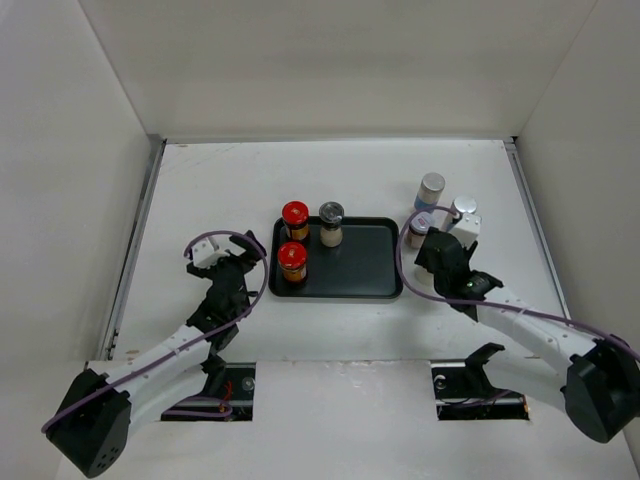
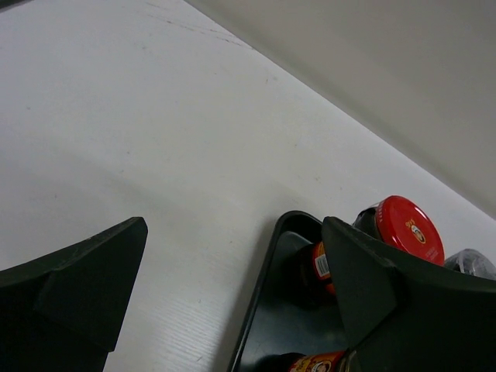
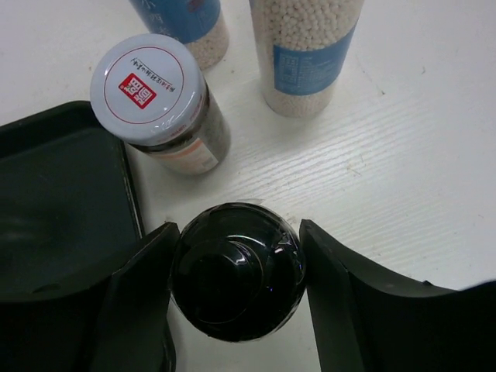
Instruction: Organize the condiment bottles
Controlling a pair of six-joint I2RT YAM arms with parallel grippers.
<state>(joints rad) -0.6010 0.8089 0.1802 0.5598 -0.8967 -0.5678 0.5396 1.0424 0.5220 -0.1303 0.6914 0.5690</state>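
My right gripper has the black-lidded jar. Next, I put it down on the black tray (image 1: 332,280) beside the nearer red-lidded jar.
On the black tray (image 1: 365,270) stand two red-lidded jars (image 1: 295,215) (image 1: 292,258) and a dark-lidded pale jar (image 1: 331,222). Right of the tray, my right gripper (image 3: 237,267) is shut on a black-lidded jar (image 3: 237,271) that stands on the table, a finger against each side of its lid. Just beyond it are a grey-lidded jar (image 3: 155,93) and two tall white blue-labelled bottles (image 3: 186,23) (image 3: 306,54). My left gripper (image 2: 232,232) is open and empty over bare table just left of the tray's rim (image 2: 267,263), with the far red-lidded jar (image 2: 407,229) behind its right finger.
White walls close the table in at the back and on both sides. The tray's right half holds nothing. In the top view, the right gripper (image 1: 440,255) covers the jar it holds, and a purple cable loops over the grey-lidded jar (image 1: 420,228).
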